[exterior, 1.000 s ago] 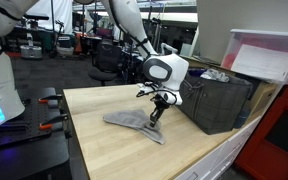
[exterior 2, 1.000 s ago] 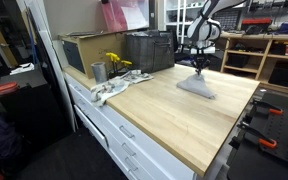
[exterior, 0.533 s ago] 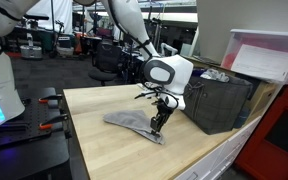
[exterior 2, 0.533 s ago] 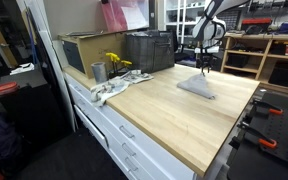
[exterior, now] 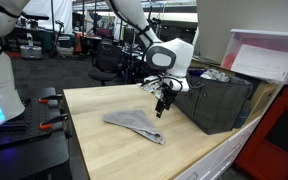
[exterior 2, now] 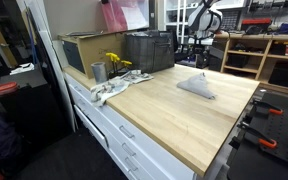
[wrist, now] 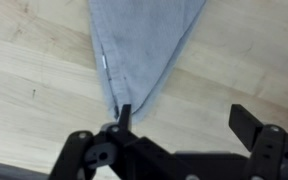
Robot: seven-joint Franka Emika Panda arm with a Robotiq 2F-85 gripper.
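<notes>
Next, I will move my gripper to the corner (exterior: pixel 109 118) of the grey folded cloth farthest from the dark grey fabric basket and close it there.
A grey folded cloth (exterior: pixel 134 125) lies flat on the light wooden table (exterior: pixel 104 155); it also shows on the tabletop in an exterior view (exterior 2: pixel 196 86). My gripper (exterior: pixel 161 108) hangs open above the cloth's far corner, clear of it. In the wrist view the cloth (wrist: pixel 149 40) tapers to a point that ends by the left finger (wrist: pixel 124 112). The gripper (wrist: pixel 184 115) has only bare wood between its wide-apart fingers. It holds nothing.
A dark grey fabric basket (exterior: pixel 219 100) stands just beside the gripper, with a clear plastic bin (exterior: pixel 269 55) of pink things above it. A cardboard box (exterior 2: pixel 84 55), a metal cup (exterior 2: pixel 99 72) with yellow flowers and a white rag (exterior 2: pixel 109 90) sit at the table's other end.
The gripper went from shut on the cloth's corner to open, let it go and rose. The cloth has settled flat on the table.
</notes>
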